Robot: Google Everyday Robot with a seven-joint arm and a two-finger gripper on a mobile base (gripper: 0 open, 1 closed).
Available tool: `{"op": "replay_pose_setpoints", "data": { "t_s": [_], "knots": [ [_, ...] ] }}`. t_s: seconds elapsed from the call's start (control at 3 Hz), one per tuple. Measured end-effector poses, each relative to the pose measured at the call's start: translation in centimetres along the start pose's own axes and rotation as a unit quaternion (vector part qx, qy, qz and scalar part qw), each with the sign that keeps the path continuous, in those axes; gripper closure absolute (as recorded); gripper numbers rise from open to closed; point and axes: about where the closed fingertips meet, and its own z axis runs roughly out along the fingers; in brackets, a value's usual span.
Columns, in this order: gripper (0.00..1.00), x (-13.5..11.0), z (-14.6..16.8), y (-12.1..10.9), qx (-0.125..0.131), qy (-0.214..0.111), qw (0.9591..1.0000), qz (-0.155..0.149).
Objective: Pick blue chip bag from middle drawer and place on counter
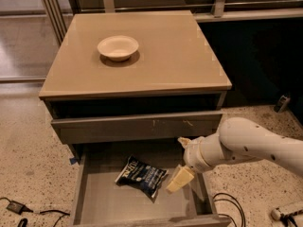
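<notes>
Next, I move my gripper to the blue chip bag's end (154, 180), the one nearest the white arm, and close it there.
The blue chip bag (141, 175) lies flat on the bottom of the open middle drawer (97, 205), near its middle. My gripper (180, 173) reaches in from the right on a white arm, and its pale yellow fingers (178, 180) hang just right of the bag, low over the drawer's right part. It holds nothing. The tan counter (165, 56) tops the cabinet above.
A white bowl (118, 47) sits on the counter's left back part. A closed drawer front with pale scratches (137, 126) is above the open drawer. Cables lie on the speckled floor at lower left (19, 209) and lower right (227, 205).
</notes>
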Motion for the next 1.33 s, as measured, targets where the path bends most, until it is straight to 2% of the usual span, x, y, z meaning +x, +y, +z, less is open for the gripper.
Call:
{"op": "replay_pose_setpoints", "data": {
  "t_s": [0.33,0.67,1.0,1.33],
  "knots": [
    [0.00,1.0,4.4,-0.9,-0.009,-0.025,0.9996,0.004],
    [0.00,2.3,9.2,-1.1,-0.022,-0.035,0.9990,0.014],
    [0.00,2.3,9.4,-1.0,-0.022,-0.035,0.9991,0.015],
    [0.00,2.6,12.2,-1.6,-0.023,-0.036,0.9991,0.009]
  ]
}}
